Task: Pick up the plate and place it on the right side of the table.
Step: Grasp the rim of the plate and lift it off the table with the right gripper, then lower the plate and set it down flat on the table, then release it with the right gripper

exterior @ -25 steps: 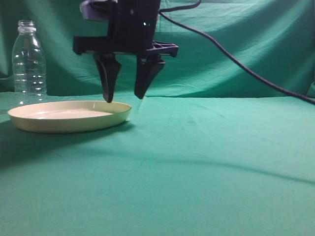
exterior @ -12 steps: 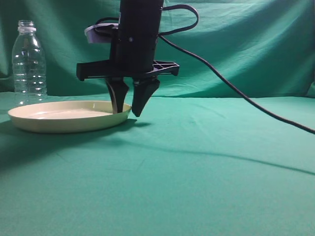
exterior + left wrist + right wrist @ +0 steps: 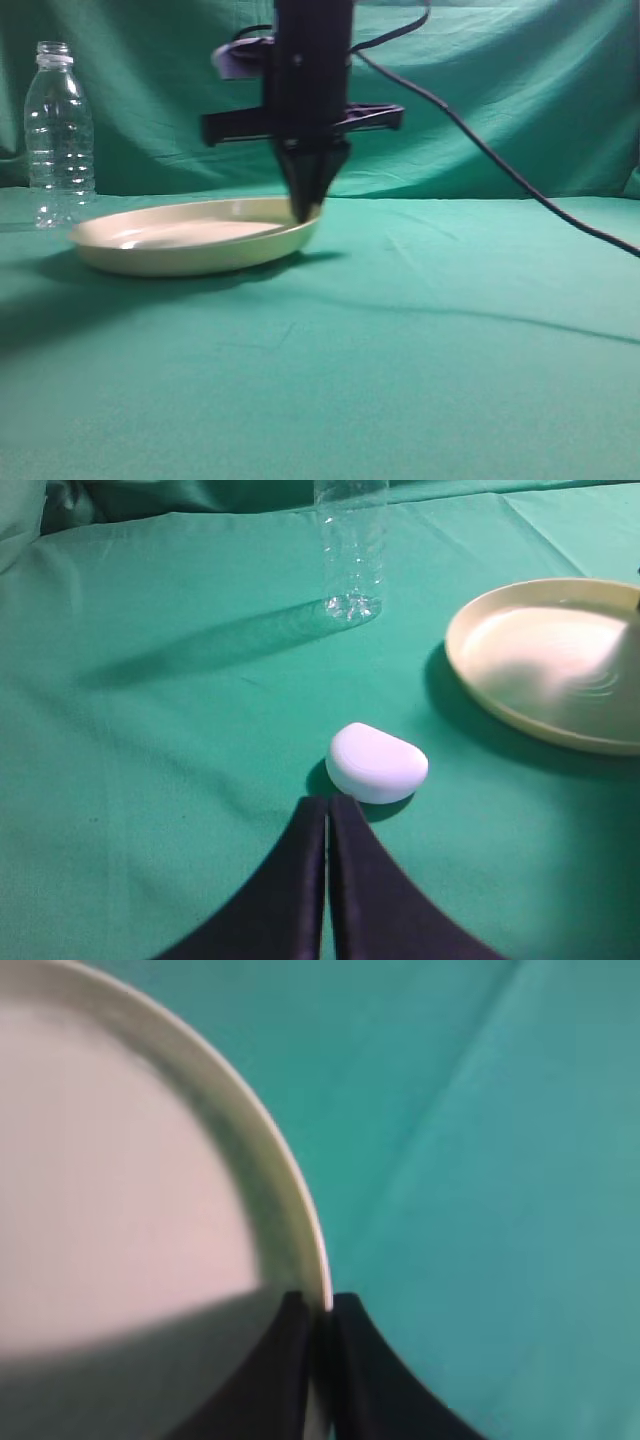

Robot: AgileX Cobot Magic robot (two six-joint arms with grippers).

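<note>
My right gripper is to release the plate on the bare teal-green table (image 3: 545, 238) under the trailing black cable, across from the bottle.
The cream-yellow plate (image 3: 190, 245) rests on the teal-green table (image 3: 420, 350), left of centre. My right gripper (image 3: 308, 212) is shut on the plate's right rim; the right wrist view shows the rim (image 3: 290, 1210) clamped between the two black fingers of the gripper (image 3: 322, 1305). The rim side looks slightly raised. My left gripper (image 3: 328, 805) is shut and empty, low over the cloth, and is out of the exterior view. The plate also shows at the right edge of the left wrist view (image 3: 550, 670).
A clear plastic bottle (image 3: 58, 130) stands upright behind the plate at far left, also in the left wrist view (image 3: 351, 550). A small white rounded object (image 3: 377, 763) lies just ahead of my left gripper. A black cable (image 3: 500, 160) trails to the right.
My right gripper came down over the plate's right rim and shut on it. The plate has since shifted to the right with the gripper.
</note>
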